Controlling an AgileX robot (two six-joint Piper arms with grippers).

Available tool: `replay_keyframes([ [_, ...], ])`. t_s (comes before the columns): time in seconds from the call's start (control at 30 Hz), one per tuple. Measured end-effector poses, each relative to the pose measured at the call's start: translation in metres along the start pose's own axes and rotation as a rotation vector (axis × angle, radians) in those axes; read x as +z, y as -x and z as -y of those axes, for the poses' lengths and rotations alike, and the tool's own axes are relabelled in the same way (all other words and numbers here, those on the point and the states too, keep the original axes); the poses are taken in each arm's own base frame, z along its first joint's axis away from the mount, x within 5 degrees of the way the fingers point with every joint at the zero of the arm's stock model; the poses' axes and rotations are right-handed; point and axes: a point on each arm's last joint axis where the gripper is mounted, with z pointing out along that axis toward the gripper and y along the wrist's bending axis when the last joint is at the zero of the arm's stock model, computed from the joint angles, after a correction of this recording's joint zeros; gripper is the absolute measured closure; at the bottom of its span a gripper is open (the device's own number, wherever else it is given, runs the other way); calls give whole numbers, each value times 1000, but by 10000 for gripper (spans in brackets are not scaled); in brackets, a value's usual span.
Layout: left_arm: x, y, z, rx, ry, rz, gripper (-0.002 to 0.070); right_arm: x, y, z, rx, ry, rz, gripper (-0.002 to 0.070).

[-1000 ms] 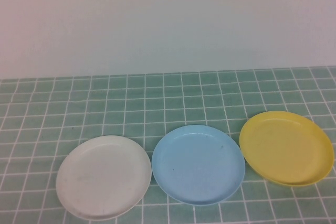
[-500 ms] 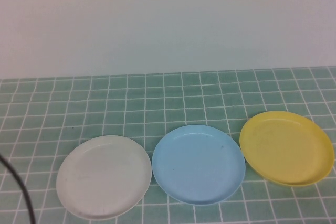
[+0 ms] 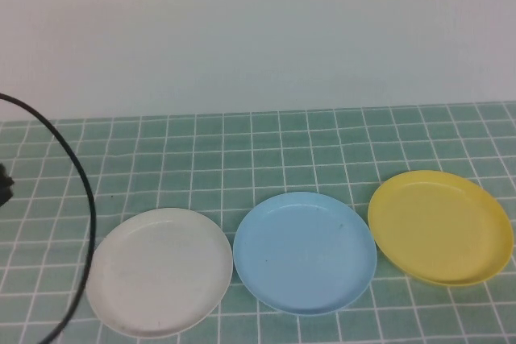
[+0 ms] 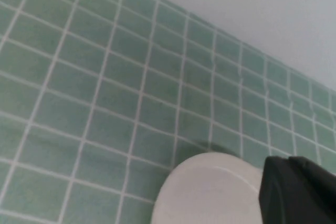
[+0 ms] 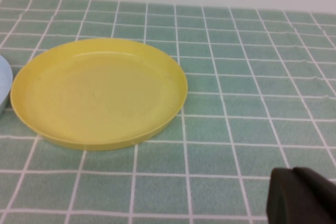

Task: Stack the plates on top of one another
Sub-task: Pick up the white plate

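Note:
Next, my left gripper moves over to the white plate's rim (image 3: 89,279) (image 4: 153,215), on the side that faces away from the light blue plate, and closes there.
Three plates lie in a row on the green tiled table, none touching: a white plate (image 3: 159,271) on the left, a light blue plate (image 3: 304,252) in the middle, a yellow plate (image 3: 439,226) on the right. My left gripper (image 4: 290,162) is shut and empty, hovering beside the white plate's (image 4: 210,192) rim. My right gripper (image 5: 293,173) is shut and empty, above bare tiles a little way from the yellow plate (image 5: 100,93). The blue plate's edge (image 5: 4,85) shows beside the yellow one. The right gripper is out of the high view.
A black cable (image 3: 83,199) arcs in at the left of the high view, close to the white plate, with a dark bit of the left arm (image 3: 4,185) at the edge. A pale wall (image 3: 258,30) closes off the table's far side.
The left arm's cable has swung up into the high view from the lower left, reaching toward the white plate. The plates have not moved.

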Motion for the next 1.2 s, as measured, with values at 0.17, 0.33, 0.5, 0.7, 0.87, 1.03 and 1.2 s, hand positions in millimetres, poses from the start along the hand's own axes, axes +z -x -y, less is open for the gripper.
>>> replay_keyframes([
  [0.17,4,-6,-25,-99,31,-192,675,0,0,0,0,0,0,681],
  [0.33,18,-18,-27,-156,-36,-353,675,0,0,0,0,0,0,681],
  [0.5,33,-25,-33,-189,-55,-443,671,0,0,0,0,0,0,681],
  [0.7,50,-29,-41,-234,-67,-481,474,0,0,0,0,0,0,681],
  [0.87,65,-35,-47,-259,-81,-524,268,0,0,0,0,0,0,681],
  [1.03,83,-42,-52,-254,-95,-546,278,0,0,0,0,0,0,681],
  [1.2,104,-50,-39,-153,-79,-607,280,0,0,0,0,0,0,681],
])
